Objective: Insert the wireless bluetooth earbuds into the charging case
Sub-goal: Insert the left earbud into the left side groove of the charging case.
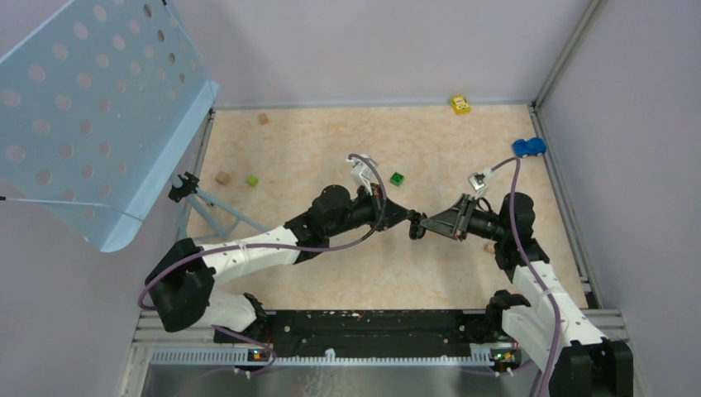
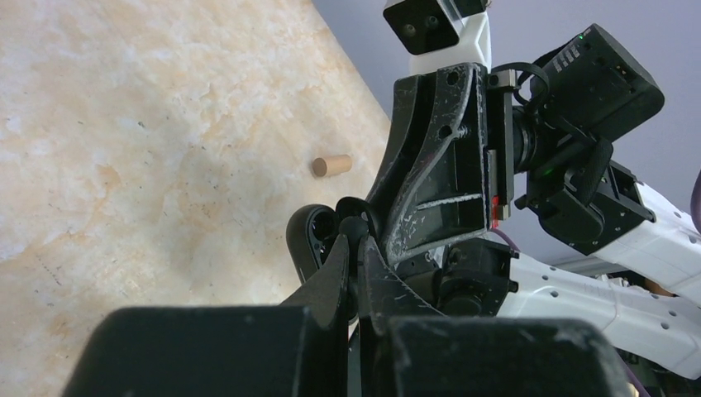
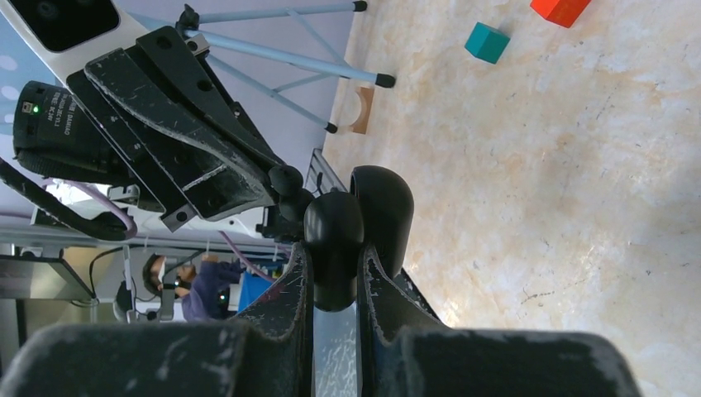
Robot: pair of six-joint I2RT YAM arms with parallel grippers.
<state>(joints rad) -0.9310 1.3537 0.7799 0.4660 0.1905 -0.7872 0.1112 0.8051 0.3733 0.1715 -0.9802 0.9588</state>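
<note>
The black charging case will go down from my right gripper on the bare table (image 1: pixel 425 231) between the dark green cube and the wooden cylinder.
Above the middle of the table the two arms meet tip to tip. My right gripper (image 3: pixel 333 255) is shut on the black charging case (image 3: pixel 335 219), whose lid (image 3: pixel 384 203) stands open beside it. My left gripper (image 2: pixel 355 241) is shut on a small black earbud (image 2: pixel 354 223) and holds it right at the case's open cavity (image 2: pixel 314 236). In the right wrist view the left fingers (image 3: pixel 207 141) come in from the left, with the earbud (image 3: pixel 286 178) touching the case. From above, the case shows between the grippers. No other earbuds are in view.
Scattered on the table are a dark green cube (image 1: pixel 398 178), a light green cube (image 1: pixel 252 179), wooden blocks (image 1: pixel 221 177), a wooden cylinder (image 2: pixel 331 165), a yellow toy car (image 1: pixel 460 104) and a blue one (image 1: pixel 529 147). A blue perforated panel (image 1: pixel 91 107) on a stand overhangs the left side.
</note>
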